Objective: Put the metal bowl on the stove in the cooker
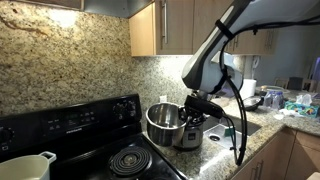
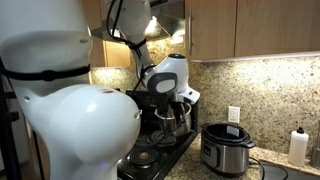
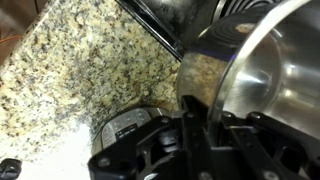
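Note:
My gripper will let go of the metal bowl inside the cooker's black rim [image 1: 184, 117], on the granite counter next to the stove.
The metal bowl [image 1: 161, 123] is shiny and deep, and hangs in the air by its rim. My gripper [image 1: 191, 107] is shut on that rim. In an exterior view the bowl [image 2: 170, 121] is over the right edge of the black stove [image 2: 150, 160], left of the cooker [image 2: 225, 148]. The cooker [image 1: 191, 133] stands on the counter just beyond the bowl. In the wrist view the bowl's wall [image 3: 260, 70] runs between my fingers [image 3: 200, 120]. The cooker's black rim [image 3: 125, 138] lies below left, and the stove edge [image 3: 160, 15] is at the top.
A white handled pot [image 1: 25, 166] sits on the stove's left side near a coil burner [image 1: 130, 160]. The granite counter [image 3: 70, 70] and backsplash [image 1: 70, 55] surround the stove. A white bottle [image 2: 297, 147] stands at the counter's far end. Wooden cabinets [image 1: 165, 25] hang overhead.

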You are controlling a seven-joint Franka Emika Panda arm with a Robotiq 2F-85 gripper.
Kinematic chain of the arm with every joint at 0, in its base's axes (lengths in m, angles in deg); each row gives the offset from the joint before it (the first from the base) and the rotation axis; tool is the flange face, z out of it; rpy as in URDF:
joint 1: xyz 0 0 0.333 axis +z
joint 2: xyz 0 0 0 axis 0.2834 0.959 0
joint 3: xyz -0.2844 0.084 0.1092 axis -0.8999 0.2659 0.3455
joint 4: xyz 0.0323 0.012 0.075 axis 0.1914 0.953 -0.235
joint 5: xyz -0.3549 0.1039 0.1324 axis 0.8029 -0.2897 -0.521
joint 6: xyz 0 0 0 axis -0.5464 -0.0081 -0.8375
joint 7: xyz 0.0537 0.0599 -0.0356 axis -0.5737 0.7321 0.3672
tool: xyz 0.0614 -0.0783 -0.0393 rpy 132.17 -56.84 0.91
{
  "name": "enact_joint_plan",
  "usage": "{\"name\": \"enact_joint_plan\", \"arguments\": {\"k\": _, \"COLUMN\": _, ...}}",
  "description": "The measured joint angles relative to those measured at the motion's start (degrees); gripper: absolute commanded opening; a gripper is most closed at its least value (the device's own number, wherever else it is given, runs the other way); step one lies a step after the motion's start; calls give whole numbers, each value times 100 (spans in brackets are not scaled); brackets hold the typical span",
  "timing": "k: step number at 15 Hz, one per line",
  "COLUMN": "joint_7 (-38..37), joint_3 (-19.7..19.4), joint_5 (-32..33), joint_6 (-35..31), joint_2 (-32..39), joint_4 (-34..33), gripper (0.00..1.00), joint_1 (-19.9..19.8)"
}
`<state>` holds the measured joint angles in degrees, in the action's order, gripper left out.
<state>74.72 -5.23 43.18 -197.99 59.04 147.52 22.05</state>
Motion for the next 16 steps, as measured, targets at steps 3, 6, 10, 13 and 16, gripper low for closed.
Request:
{"name": "enact_joint_plan", "arguments": {"k": 3, "joint_7": -293, "joint_3": -88, "joint_5": 284, "joint_6": -18, "joint_2": -70, "joint_4": -50, "gripper": 6, "joint_1": -90}}
{"name": "enact_joint_plan", "arguments": {"k": 6, "joint_7": -449, "joint_3": -53, "joint_5": 465, "joint_6": -8, "joint_2": -262, "joint_4": 86, "gripper": 6, "joint_1": -83}}
{"name": "enact_joint_plan", "arguments": {"k": 10, "joint_7": -449, "joint_3": -53, "joint_5": 465, "joint_6": 2, "joint_2": -297, "joint_4": 97, "gripper": 1, "joint_1": -74}}
{"name": "enact_joint_plan", "arguments": {"k": 13, "joint_7": -453, "joint_3": -171, "joint_5": 364, "joint_6": -16, "joint_2": -115, "joint_4": -14, "gripper": 1, "joint_1": -102}}
{"name": "enact_joint_plan", "arguments": {"k": 16, "joint_7": -460, "joint_3": -506, "joint_5": 26, "joint_6": -23, "joint_2": 127, "joint_4": -299, "gripper": 1, "joint_1": -198}}
